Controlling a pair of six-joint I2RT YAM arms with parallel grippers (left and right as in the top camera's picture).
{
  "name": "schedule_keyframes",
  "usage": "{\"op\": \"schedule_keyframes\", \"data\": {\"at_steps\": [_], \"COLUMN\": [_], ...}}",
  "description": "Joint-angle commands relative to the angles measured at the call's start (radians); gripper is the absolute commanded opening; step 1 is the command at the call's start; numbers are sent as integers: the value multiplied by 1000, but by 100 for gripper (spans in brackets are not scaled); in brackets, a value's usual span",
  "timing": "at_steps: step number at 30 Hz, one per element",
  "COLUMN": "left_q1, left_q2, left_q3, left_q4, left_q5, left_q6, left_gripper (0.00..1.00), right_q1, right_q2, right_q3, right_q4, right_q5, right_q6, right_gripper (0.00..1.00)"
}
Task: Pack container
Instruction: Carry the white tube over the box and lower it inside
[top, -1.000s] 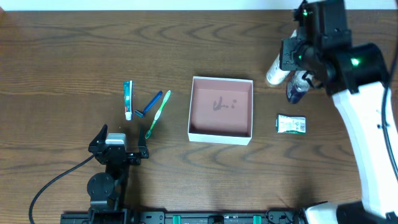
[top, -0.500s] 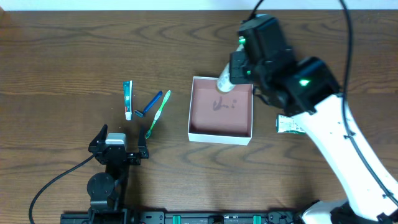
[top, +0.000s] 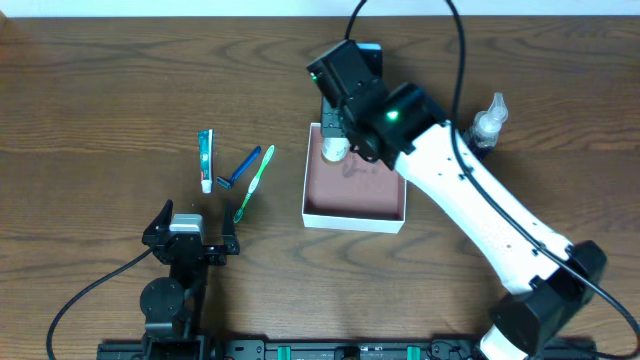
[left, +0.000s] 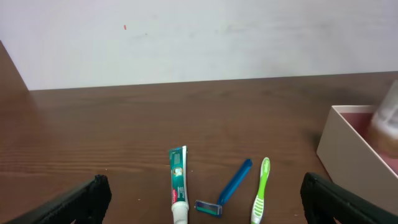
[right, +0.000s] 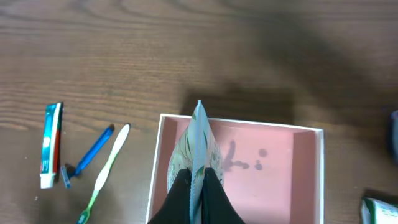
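Note:
I need to use my right gripper to set the white printed tube down in the container's back corner (top: 321, 156) (right: 178, 168) nearest the green toothbrush.
The container (top: 354, 217) sits at mid-table, a shallow white-walled box with a pinkish floor and dark scribbles; it also shows in the right wrist view (right: 280, 180) and the left wrist view (left: 348, 140). My right gripper (top: 335, 140) is shut on the pale blue crimped end of a white printed tube (right: 198, 146), holding it over the container's left part. Whether the tube touches the floor is unclear. My left gripper (top: 190, 240) is open and empty near the front left, its fingers at both edges of the left wrist view (left: 202, 199).
A toothpaste tube (top: 205, 160), a blue razor (top: 243, 167) and a green toothbrush (top: 254, 183) lie left of the container. A clear spray bottle (top: 487, 118) stands at the back right. A green packet (right: 379, 211) lies right of the container.
My right arm has swung left from the table's back right, carrying the tube to above the container's left part. The spray bottle stayed behind. The left arm has not moved.

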Motion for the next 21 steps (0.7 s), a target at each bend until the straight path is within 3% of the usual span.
{"op": "schedule_keyframes", "data": {"at_steps": [1, 21], "left_q1": [6, 6], "left_q2": [-5, -5], "left_q3": [-16, -16], "left_q4": [-36, -36], "left_q5": [8, 8], "left_q6": [5, 5], "left_gripper": [98, 98], "right_q1": [16, 19], "right_q2": [25, 134], "right_q3": [19, 19], "right_q4": [19, 101], "right_q5": [46, 46], "right_q6": [46, 72], "right_gripper": [1, 1]}}
